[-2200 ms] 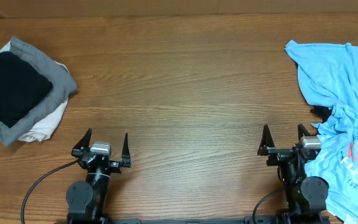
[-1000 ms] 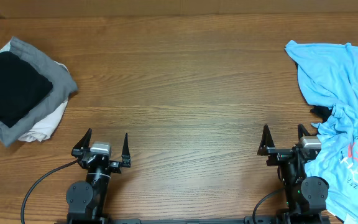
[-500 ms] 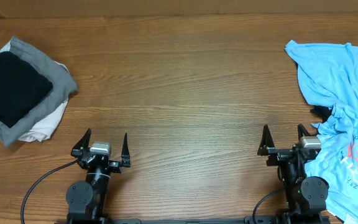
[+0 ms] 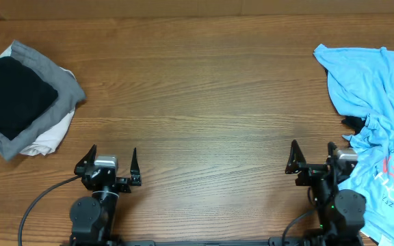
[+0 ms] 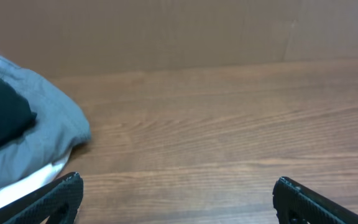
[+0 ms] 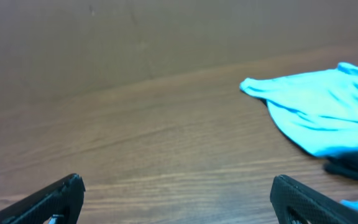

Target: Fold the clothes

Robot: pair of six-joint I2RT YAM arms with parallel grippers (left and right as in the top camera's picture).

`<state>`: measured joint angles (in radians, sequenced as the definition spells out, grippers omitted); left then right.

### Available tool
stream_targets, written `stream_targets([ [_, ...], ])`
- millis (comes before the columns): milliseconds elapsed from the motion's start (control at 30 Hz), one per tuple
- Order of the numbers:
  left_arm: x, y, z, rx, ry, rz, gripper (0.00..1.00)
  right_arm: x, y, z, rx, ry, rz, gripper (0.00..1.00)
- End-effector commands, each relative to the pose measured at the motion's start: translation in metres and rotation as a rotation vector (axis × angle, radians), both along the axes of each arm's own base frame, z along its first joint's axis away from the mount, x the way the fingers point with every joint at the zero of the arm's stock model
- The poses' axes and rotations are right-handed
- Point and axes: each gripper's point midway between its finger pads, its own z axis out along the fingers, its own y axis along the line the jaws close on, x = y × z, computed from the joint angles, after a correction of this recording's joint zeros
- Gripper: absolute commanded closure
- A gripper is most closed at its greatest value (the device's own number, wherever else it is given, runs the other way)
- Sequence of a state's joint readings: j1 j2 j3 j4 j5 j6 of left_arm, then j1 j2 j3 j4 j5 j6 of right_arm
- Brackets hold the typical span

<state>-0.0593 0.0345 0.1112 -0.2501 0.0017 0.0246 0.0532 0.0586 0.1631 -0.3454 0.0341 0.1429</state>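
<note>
My right gripper needs to grip the light blue T-shirt at the loose edge (image 4: 353, 141), just on the near side of the dark bit of cloth.
A light blue T-shirt (image 4: 378, 116) with white and red-orange lettering lies crumpled at the table's right edge; it also shows in the right wrist view (image 6: 316, 115). A dark bit of cloth (image 4: 352, 124) peeks from under it. A folded pile at the far left has a black garment (image 4: 9, 96) on top of grey cloth (image 4: 63, 89) and white cloth; the pile shows in the left wrist view (image 5: 36, 143). My left gripper (image 4: 108, 160) is open and empty near the front edge. My right gripper (image 4: 313, 157) is open and empty, just left of the blue shirt.
The wooden table (image 4: 197, 89) stretches between the pile and the shirt. A brown cardboard wall (image 5: 166, 31) stands behind the table's far edge. A black cable (image 4: 36, 205) runs from the left arm's base.
Both grippers have shifted slightly: the left one a little left and toward the front, the right one a little right and toward the front. The clothes have not moved.
</note>
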Motion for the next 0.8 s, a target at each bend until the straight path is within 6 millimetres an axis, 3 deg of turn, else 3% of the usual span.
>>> stream_targets([
  [0,-0.001,0.002,0.038,-0.070,-0.012,0.023,0.00,-0.005,-0.004,0.054,0.024,-0.042,-0.027,0.00],
  [200,0.017,0.000,0.065,-0.090,0.138,0.027,0.00,-0.001,0.003,0.081,0.039,0.134,0.006,0.00],
  [533,0.050,-0.016,0.080,-0.077,0.472,-0.039,0.00,0.025,0.003,0.084,-0.006,0.492,-0.003,0.00],
  [700,0.060,-0.017,0.083,-0.104,0.514,-0.025,0.00,0.040,0.002,0.067,-0.049,0.582,0.006,0.00],
  [767,0.061,-0.017,0.081,-0.108,0.521,-0.022,0.00,0.046,-0.010,0.055,-0.075,0.629,-0.053,0.00],
])
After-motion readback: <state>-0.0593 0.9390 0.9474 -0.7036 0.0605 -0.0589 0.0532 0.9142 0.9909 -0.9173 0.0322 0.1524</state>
